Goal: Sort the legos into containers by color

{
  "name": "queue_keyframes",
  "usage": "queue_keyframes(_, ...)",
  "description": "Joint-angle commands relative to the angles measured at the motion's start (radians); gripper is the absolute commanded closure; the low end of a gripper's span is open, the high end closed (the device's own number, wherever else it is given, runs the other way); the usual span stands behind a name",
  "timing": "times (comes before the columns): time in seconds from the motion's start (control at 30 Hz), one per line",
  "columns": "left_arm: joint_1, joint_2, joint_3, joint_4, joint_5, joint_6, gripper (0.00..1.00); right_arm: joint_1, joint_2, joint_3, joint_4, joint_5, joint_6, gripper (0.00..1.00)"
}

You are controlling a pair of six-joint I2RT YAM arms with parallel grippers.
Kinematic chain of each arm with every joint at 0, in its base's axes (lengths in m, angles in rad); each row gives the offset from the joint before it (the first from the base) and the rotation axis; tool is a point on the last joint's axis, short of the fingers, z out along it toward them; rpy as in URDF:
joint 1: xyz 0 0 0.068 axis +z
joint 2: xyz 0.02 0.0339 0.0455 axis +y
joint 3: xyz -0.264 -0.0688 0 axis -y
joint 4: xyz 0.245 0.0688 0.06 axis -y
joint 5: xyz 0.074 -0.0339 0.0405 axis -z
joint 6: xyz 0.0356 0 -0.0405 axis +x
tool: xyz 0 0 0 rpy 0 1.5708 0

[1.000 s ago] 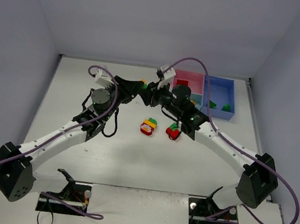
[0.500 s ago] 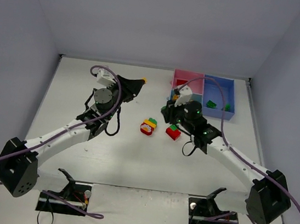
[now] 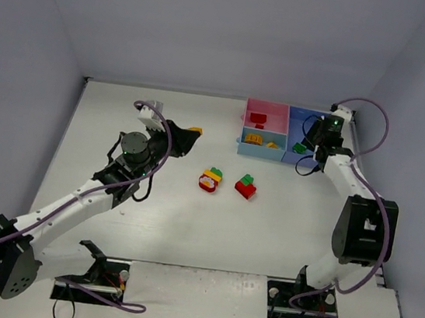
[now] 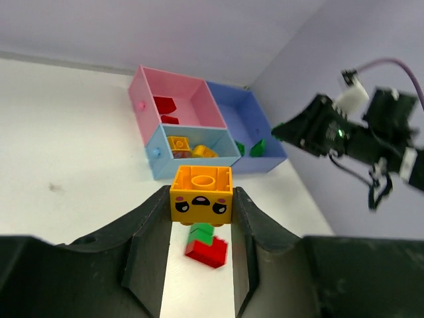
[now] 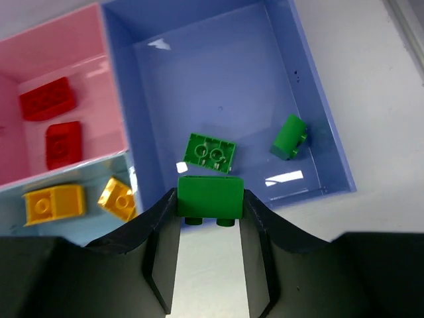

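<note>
My left gripper is to let go of the yellow-orange brick, now held above the table, in the light blue tray, between its yellow bricks and the tray's near side (image 3: 257, 144) (image 4: 186, 155).
My left gripper (image 3: 190, 131) is shut on a yellow-orange brick with a face (image 4: 201, 194), held above the table left of the trays. My right gripper (image 5: 210, 202) is shut on a green brick (image 5: 210, 196), held over the near rim of the medium blue tray (image 5: 218, 79). That tray holds two green bricks (image 5: 210, 152). The pink tray (image 5: 86, 73) holds two red bricks (image 5: 44, 98). The light blue tray (image 5: 79, 228) holds two yellow bricks (image 5: 54, 201). A red, yellow and green clump (image 3: 210, 179) and a red and green clump (image 3: 245, 187) lie mid-table.
The three joined trays (image 3: 282, 159) stand at the back right, near the right wall. The red and green clump (image 4: 207, 244) lies on the table to the right of my left fingers. Purple cables loop off both arms.
The two grippers have parted from the middle of the table. My right arm swung right to the medium blue tray with the green brick. My left gripper drew back left with the yellow brick.
</note>
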Motion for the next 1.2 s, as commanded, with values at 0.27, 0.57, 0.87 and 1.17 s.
queue_keyframes(0.27, 0.008, -0.057, 0.019, -0.089, 0.195, 0.296, 1.00, -0.044, 0.213, 0.205, -0.033, -0.077, 0.054, 0.36)
queue_keyframes(0.57, -0.015, 0.205, 0.296, -0.161, 0.248, 0.259, 1.00, -0.041, 0.020, 0.110, -0.040, -0.154, 0.054, 0.23)
queue_keyframes(0.87, -0.069, 0.636, 0.728, -0.307, 0.255, 0.195, 1.00, -0.042, -0.281, -0.085, -0.104, -0.226, 0.169, 0.23)
queue_keyframes(1.17, -0.107, 0.956, 1.053, -0.344, 0.258, 0.185, 0.94, -0.044, -0.479, -0.263, -0.145, -0.309, 0.169, 0.23)
